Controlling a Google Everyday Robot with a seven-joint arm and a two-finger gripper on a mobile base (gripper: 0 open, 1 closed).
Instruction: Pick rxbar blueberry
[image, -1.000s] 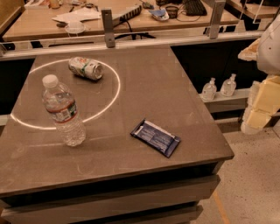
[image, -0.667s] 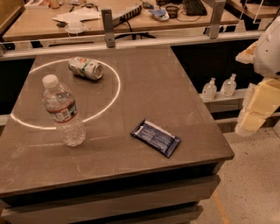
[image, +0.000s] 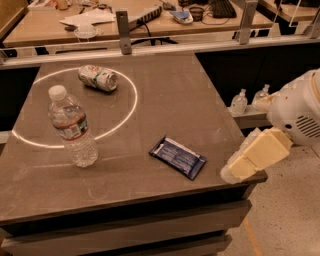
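Next, my gripper goes to the middle of the rxbar blueberry (image: 180, 159) and closes there, across the flat dark blue wrapper.
The rxbar blueberry (image: 178, 157) is a flat dark blue wrapped bar with pale lettering. It lies flat on the grey-brown table (image: 170, 95), toward the front right, turned at an angle. My gripper (image: 254, 156) shows as a cream-coloured block under the white arm housing (image: 299, 113). It hangs at the table's right front corner, to the right of the bar and apart from it. It holds nothing that I can see.
A clear water bottle (image: 73, 126) with a white cap stands upright at the left. A crushed white-green can (image: 98, 78) lies on its side at the back left, inside a bright ring of light. A railing and a cluttered desk (image: 125, 20) stand behind the table. Small bottles (image: 240, 102) sit on a low shelf to the right.
The arm and gripper have come down and left, from beside the table to its right front corner, closer to the bar. The bar, bottle and can have not moved.
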